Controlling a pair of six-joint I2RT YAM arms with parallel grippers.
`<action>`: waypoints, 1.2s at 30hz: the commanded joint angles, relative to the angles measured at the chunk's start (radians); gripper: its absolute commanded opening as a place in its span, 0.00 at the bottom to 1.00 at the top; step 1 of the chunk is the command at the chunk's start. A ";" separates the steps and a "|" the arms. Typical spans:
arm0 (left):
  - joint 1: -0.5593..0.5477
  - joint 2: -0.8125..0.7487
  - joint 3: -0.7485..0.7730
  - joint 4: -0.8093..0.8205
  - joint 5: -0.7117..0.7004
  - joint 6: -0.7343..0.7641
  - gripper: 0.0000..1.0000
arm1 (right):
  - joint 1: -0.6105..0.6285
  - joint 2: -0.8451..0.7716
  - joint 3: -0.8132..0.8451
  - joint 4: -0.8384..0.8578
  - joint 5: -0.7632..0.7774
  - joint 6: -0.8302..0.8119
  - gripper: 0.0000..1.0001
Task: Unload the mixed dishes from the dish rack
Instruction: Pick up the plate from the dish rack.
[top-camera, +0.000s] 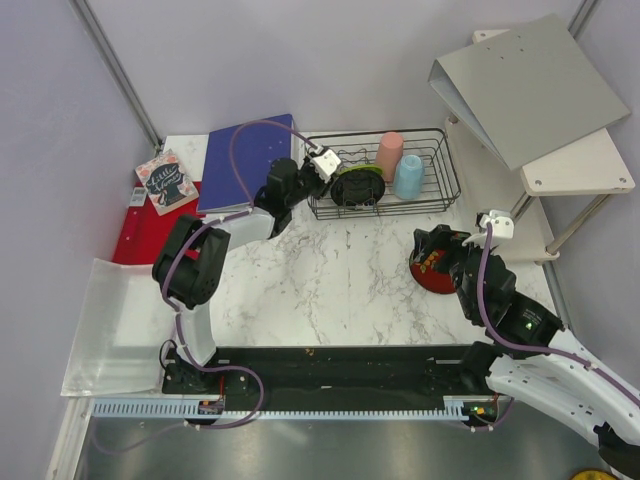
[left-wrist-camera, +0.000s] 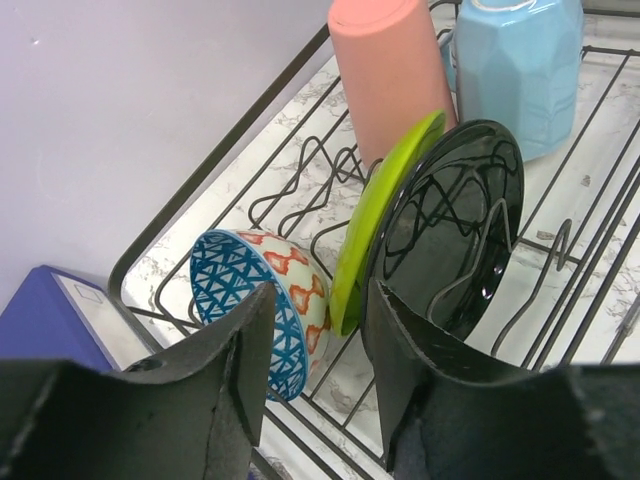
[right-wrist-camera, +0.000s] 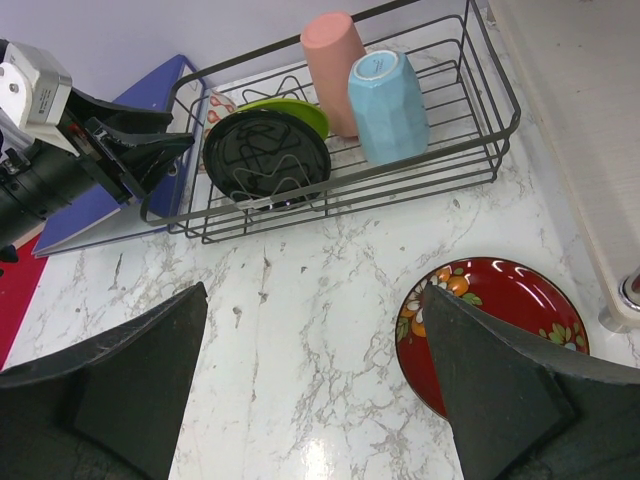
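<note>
The left gripper has the lime-green plate and patterned bowl below its open fingers beside the black dish, so it should shift and pinch only the black dish's rim (left-wrist-camera: 365, 325).
The black wire dish rack (top-camera: 440, 190) stands at the back of the marble table. Inside it lean a small blue patterned bowl (left-wrist-camera: 258, 290), a lime-green plate (left-wrist-camera: 385, 210) and a glossy black dish (left-wrist-camera: 455, 225). A tall pink cup (left-wrist-camera: 385, 75) and a light blue cup (left-wrist-camera: 520, 65) stand upside down to the right of them. My left gripper (left-wrist-camera: 318, 350) hovers over the rack's left end, open, with nothing between its fingers; the patterned bowl sits just beyond its left finger. The red floral lacquer bowl (right-wrist-camera: 500, 310) rests on the table, partly under my right gripper (right-wrist-camera: 315, 370), which is open wide and holds nothing.
A blue binder (top-camera: 245, 165) lies left of the rack, with a small book (top-camera: 165, 182) and a red mat (top-camera: 135, 240) beyond it. A white shelf (top-camera: 585, 165) carrying a grey binder (top-camera: 525, 85) stands at the right. A clear tray (top-camera: 110, 325) sits at the near left.
</note>
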 joint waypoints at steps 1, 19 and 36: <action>-0.018 0.006 0.026 0.025 0.022 0.031 0.50 | 0.000 0.001 -0.005 0.016 0.008 0.007 0.96; -0.035 0.146 0.118 0.017 -0.008 0.063 0.39 | 0.000 0.052 0.003 0.027 0.005 0.002 0.96; -0.035 0.096 0.065 0.089 -0.049 0.066 0.02 | 0.000 0.061 -0.011 0.035 -0.001 0.005 0.96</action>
